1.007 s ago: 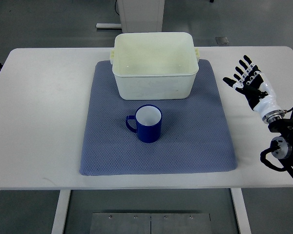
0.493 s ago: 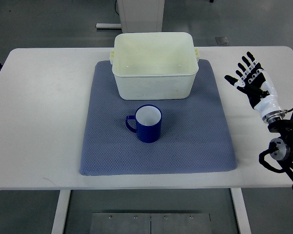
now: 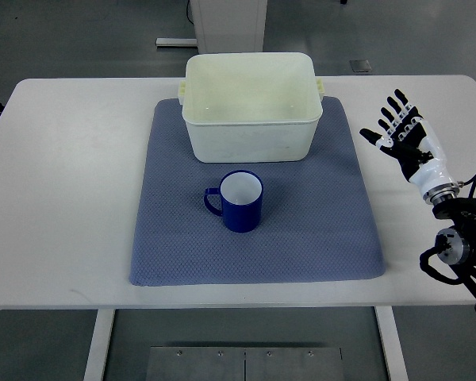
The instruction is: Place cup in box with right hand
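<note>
I should close my right gripper around the dark blue cup's body, on the side point(image 3: 256, 208) opposite the cup's handle.
A dark blue cup point(image 3: 239, 201) with a white inside stands upright on the blue mat point(image 3: 254, 198), handle pointing left. Just behind it sits the cream plastic box point(image 3: 251, 105), with nothing inside. My right hand point(image 3: 398, 132) hovers over the bare table to the right of the mat, fingers spread and holding nothing, well apart from the cup. The left arm does not show.
The white table point(image 3: 71, 175) extends left and right of the mat. My right forearm and its cabling point(image 3: 458, 236) hang near the table's right front edge. Grey floor and a white pedestal point(image 3: 228, 20) lie beyond the far edge.
My right hand has drifted a little to the left toward the mat after a slight rightward shift. Cup and box have not moved.
</note>
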